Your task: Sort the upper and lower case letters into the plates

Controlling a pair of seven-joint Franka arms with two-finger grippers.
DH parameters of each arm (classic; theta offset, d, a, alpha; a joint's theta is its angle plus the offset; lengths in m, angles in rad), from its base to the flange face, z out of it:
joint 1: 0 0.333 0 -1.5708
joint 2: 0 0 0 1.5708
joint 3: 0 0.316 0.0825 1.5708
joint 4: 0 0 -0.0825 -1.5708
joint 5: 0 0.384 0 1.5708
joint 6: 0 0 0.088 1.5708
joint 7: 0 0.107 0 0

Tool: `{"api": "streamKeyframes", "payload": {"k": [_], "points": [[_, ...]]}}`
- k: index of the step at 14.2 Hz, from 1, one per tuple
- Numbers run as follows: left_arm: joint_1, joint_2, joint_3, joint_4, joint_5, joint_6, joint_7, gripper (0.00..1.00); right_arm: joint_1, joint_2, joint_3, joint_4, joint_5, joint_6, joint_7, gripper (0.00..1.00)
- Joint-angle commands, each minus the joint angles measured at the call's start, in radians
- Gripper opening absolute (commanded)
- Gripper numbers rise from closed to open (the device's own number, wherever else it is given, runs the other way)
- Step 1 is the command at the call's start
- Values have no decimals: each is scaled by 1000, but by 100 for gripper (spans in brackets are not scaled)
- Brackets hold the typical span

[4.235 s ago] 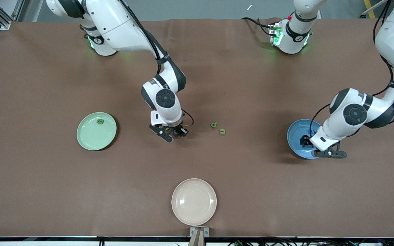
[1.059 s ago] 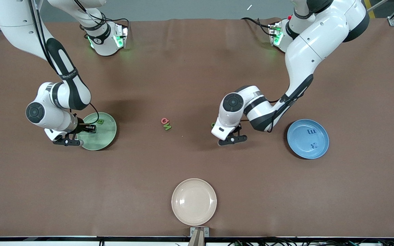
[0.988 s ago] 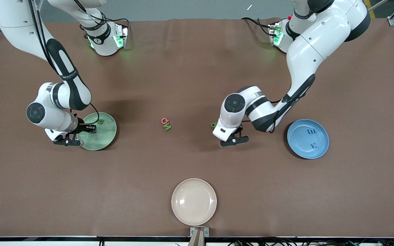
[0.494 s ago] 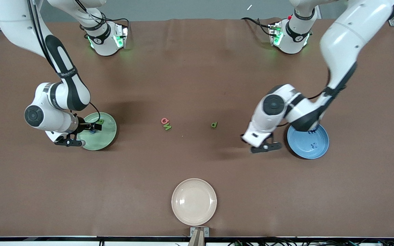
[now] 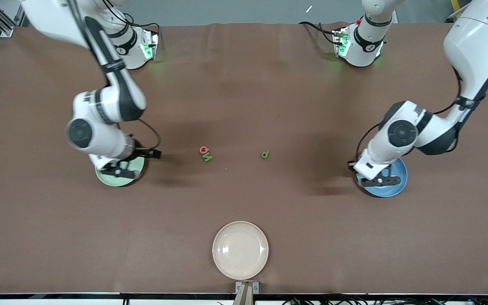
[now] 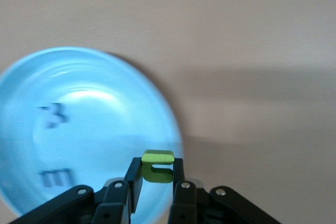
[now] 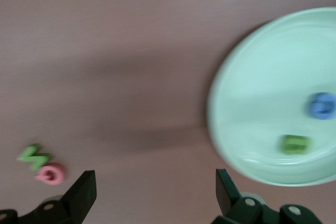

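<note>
Next, I let go of the small green letter with my left gripper in the blue plate [image 5: 370, 161] [image 6: 109, 181], next to the blue letter m.
My left gripper [image 6: 157, 174] is shut on a small green letter [image 6: 157, 166] and holds it over the rim of the blue plate [image 6: 105, 129]. Two blue letters [image 6: 55, 116] lie in that plate. In the front view the left gripper [image 5: 377, 181] covers part of the blue plate [image 5: 398, 178]. My right gripper [image 7: 156, 195] is open and empty over the table beside the mint green plate [image 7: 262, 77], which holds a blue letter [image 7: 321, 105] and a green letter [image 7: 295, 144]. A pinkish red letter [image 5: 203, 149] and two green letters [image 5: 207, 157] [image 5: 265, 154] lie mid-table.
A cream-beige plate [image 5: 240, 250] sits empty near the table edge closest to the front camera. The right gripper [image 5: 117, 171] hides most of the mint plate [image 5: 115, 181] in the front view. Both arm bases stand along the table's farthest edge.
My left gripper has carried the green letter from mid-table to over the blue plate. My right gripper has moved off the mint plate toward the middle, open; a blue letter now lies in that plate.
</note>
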Motion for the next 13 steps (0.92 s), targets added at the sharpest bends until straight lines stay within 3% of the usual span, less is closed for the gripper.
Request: {"api": "streamKeyframes", "payload": {"k": [1,4,7,11,12,13], "points": [[85,-24,-18,-69,51,33,49,10,102,50,-11,-9,16,112,-18,100],[134,-15,-16,-103,65,69,97,10,213,147,-11,-15,16,322,-98,100],[139,-13,-16,-132,65,72,95,10,284,247,-11,-4,13,480,-118,91],[140,-13,-15,-146,65,73,95,13,285,268,-11,-7,14,502,-110,91],[140,-13,-15,-146,65,73,95,17,285,268,-11,-7,14,502,-113,90],[140,-13,-13,-143,65,73,98,28,287,267,-9,-6,14,496,-113,90]]}}
